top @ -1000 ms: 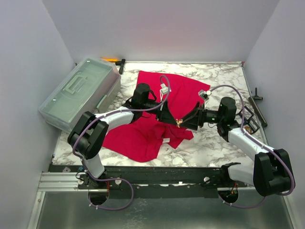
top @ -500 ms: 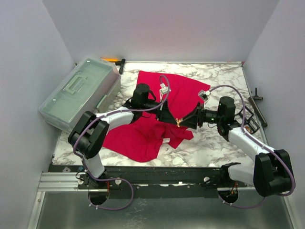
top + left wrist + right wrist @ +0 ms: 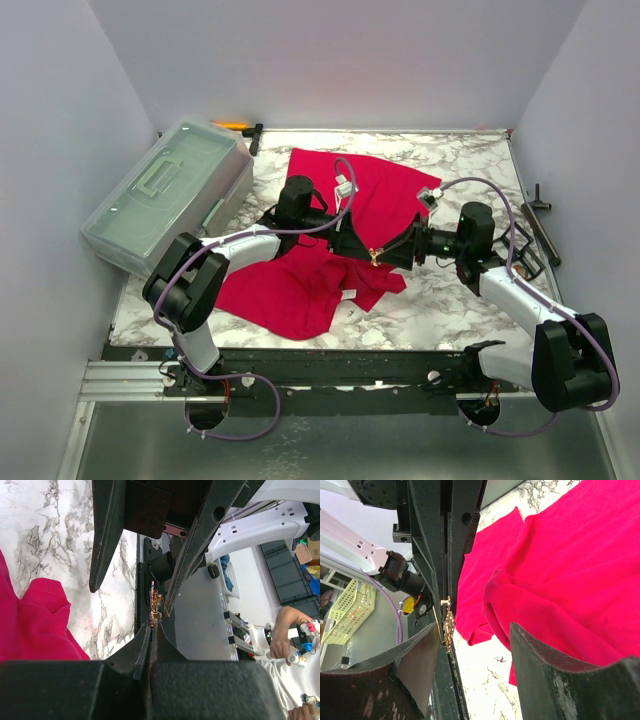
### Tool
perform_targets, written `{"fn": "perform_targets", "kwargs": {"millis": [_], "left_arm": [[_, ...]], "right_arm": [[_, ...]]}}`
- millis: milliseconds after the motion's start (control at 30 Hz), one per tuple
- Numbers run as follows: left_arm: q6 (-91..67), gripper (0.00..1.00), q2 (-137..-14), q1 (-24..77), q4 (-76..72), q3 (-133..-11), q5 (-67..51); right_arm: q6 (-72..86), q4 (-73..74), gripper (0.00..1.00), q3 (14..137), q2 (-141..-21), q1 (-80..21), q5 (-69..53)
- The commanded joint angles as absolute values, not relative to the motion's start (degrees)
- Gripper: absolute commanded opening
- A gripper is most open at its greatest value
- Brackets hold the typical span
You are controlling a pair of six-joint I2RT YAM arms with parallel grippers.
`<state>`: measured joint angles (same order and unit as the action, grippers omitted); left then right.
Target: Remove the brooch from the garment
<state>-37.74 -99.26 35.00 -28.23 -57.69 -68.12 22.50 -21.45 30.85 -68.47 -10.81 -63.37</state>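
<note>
The brooch is held above the garment by my left gripper, so my right gripper will close on the brooch's loose end (image 3: 449, 634) and carry it over the clear marble.
The brooch (image 3: 375, 256), a small gold piece, is pinched at the tips of my left gripper (image 3: 367, 250), which is shut on it above the table. In the left wrist view the brooch (image 3: 156, 604) sticks out just past my left gripper (image 3: 154, 626), with no cloth round it. My right gripper (image 3: 396, 250) faces it, open, its fingers (image 3: 106, 535) straddling the brooch. In the right wrist view the brooch (image 3: 448, 622) sits close to one finger of my right gripper (image 3: 472, 630). The garment (image 3: 330, 230), a red T-shirt, lies crumpled below, and the garment (image 3: 560, 565) is apart from the brooch.
A clear plastic lidded box (image 3: 170, 195) stands at the left edge of the marble table (image 3: 450, 300). A dark tool (image 3: 540, 225) lies off the right edge, and a small orange and black item (image 3: 240, 127) at the back. The shirt's white label (image 3: 349, 294) shows near the front.
My right gripper has edged a little toward the left gripper's tips, its jaws narrowing slightly. The left arm and the brooch have stayed put.
</note>
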Motion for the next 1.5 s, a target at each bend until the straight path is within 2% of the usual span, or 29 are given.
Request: {"fn": "perform_targets", "kwargs": {"millis": [0, 400, 1167, 1467], "left_arm": [[-37.38, 0.00, -99.54, 35.59, -29.80, -57.17, -68.91], [-36.72, 0.00, -99.56, 35.95, -29.88, -57.13, -68.90], [-35.88, 0.00, -99.15, 36.39, -29.88, -56.89, -68.60], [-36.38, 0.00, -99.82, 36.39, -29.86, -56.56, -67.99]], "right_arm": [[23.68, -23.94, 0.62, 31.94, -68.48, -10.71, -63.64], [23.37, -22.78, 0.60, 32.68, -71.07, -10.67, -62.31], [20.17, -17.80, 0.49, 34.53, -72.31, -10.72, -56.62], [23.09, -21.56, 0.46, 33.81, -70.66, -10.63, -54.65]]}}
